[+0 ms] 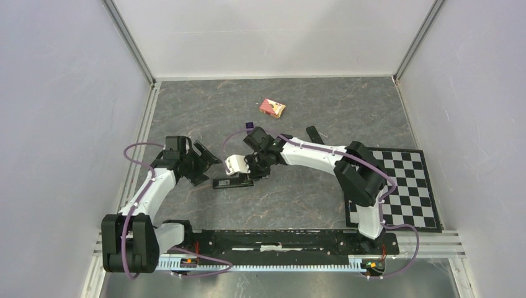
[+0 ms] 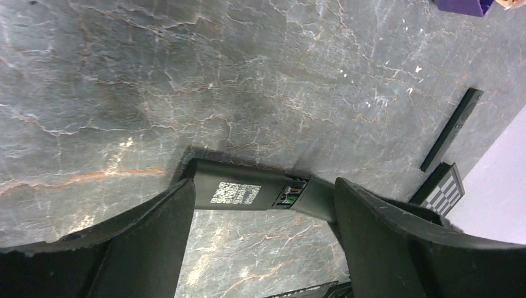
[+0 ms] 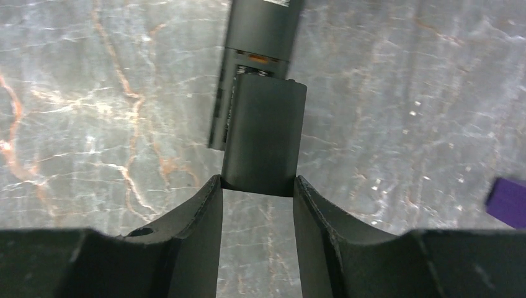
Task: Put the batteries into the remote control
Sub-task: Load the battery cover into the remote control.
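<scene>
The robot's right gripper will release the short black cover piece over the open battery compartment of the black remote control (image 1: 250, 182) (image 3: 253, 104).
The black remote control (image 1: 231, 182) lies flat on the table, its labelled back up in the left wrist view (image 2: 239, 192). Its battery compartment (image 2: 291, 192) is open, and a bit of green shows inside; I cannot tell whether it is the dark green battery. The blue battery is hidden. My right gripper (image 3: 257, 185) is shut on a short black cover piece (image 3: 263, 130) and holds it over the compartment end of the remote (image 3: 260, 25). It also shows in the top view (image 1: 251, 174). My left gripper (image 1: 208, 164) is wide open, and the remote lies just beyond its fingertips (image 2: 177, 205).
A small purple cube (image 1: 249, 125) and a red-and-white box (image 1: 272, 108) lie behind the remote. A thin black strip (image 1: 314, 133) lies to the right. A checkerboard mat (image 1: 403, 186) covers the right side. Grey walls close in the table.
</scene>
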